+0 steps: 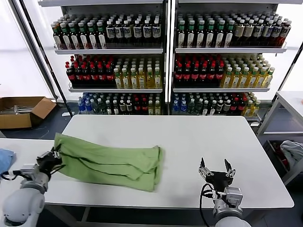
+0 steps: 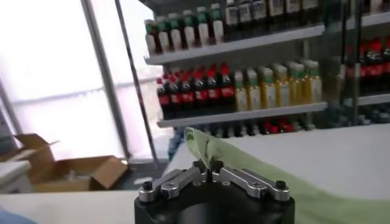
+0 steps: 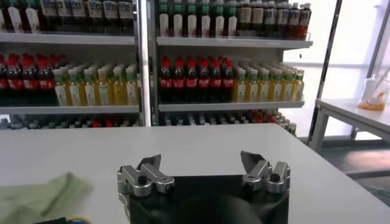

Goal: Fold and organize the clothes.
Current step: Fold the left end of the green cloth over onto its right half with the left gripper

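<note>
Next, my left gripper lets go of the held end of the green shirt on top of the shirt's opposite short edge (image 1: 149,161).
The clothes, a light green shirt (image 1: 111,162), lies folded lengthwise into a long band across the left half of the white table (image 1: 199,142). My left gripper (image 1: 53,156) is shut on the shirt's left end, and in the left wrist view a pinch of green fabric (image 2: 204,146) rises from between its closed fingertips (image 2: 209,167). My right gripper (image 1: 216,168) stands open above the table's front right part, well clear of the shirt. In the right wrist view its spread fingers (image 3: 149,164) hold nothing, and a bit of the green shirt (image 3: 36,195) shows off to the side.
A blue cloth (image 1: 4,160) lies at the far left on a lower side table. Shelves of bottles (image 1: 165,61) fill the background. A cardboard box (image 1: 21,111) sits on the floor at the left, and a second table (image 1: 291,101) stands at the right.
</note>
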Tool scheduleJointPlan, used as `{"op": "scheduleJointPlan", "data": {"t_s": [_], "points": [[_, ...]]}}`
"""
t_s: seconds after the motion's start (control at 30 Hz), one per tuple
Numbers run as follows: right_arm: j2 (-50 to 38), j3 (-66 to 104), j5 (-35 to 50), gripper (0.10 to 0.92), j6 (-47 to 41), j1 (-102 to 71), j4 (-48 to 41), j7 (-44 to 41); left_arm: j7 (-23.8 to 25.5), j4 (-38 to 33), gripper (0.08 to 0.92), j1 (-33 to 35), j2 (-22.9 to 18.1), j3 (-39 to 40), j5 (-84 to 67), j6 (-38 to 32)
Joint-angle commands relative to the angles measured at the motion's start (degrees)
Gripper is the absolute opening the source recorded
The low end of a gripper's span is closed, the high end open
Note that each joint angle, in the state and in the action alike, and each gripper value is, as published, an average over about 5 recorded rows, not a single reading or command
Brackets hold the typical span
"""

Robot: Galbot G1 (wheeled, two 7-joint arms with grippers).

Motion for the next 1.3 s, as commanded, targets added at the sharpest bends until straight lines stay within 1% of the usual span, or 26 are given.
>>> {"op": "scheduleJointPlan", "data": {"t_s": [0.03, 0.23, 0.33, 0.43, 0.6, 0.77, 0.97, 1.3], "points": [[-0.03, 0.32, -0.05, 0.823, 0.36, -0.88, 0.25, 0.02, -0.4, -3.12, 0.096, 1.18, 1.14, 3.06, -0.84, 1.66], [0.88, 0.89, -0.57, 0.823, 0.74, -2.48, 0.65, 0.08, -2.1, -6.75, 0.096, 2.7, -8.61, 16.43, 2.11, 3.09], [1.46, 1.01, -1.05, 0.823, 0.93, -3.44, 0.98, 0.06, -3.34, -8.97, 0.096, 2.2, -11.78, 21.48, 2.48, 4.36], [2.01, 1.41, -1.36, 0.823, 1.07, -4.03, 1.14, 0.09, -4.36, -10.46, 0.096, 1.29, -13.6, 25.67, 3.1, 5.49], [2.45, 1.85, -1.78, 0.823, 1.32, -4.81, 1.26, 0.11, -5.0, -10.22, 0.096, -0.14, -14.98, 30.28, 5.57, 6.83], [3.04, 1.97, -2.34, 0.823, 1.65, -5.6, 1.39, 0.1, -5.3, -9.04, 0.096, -1.06, -15.88, 33.08, 6.97, 7.78], [3.21, 2.2, -2.83, 0.823, 2.16, -6.71, 1.72, 0.07, -5.54, -8.59, 0.096, -2.2, -16.31, 34.57, 7.48, 8.08], [3.2, 2.04, -3.38, 0.823, 2.63, -7.6, 1.77, -0.02, -3.89, -4.12, 0.096, -2.99, -17.7, 35.46, 9.38, 7.96]]}}
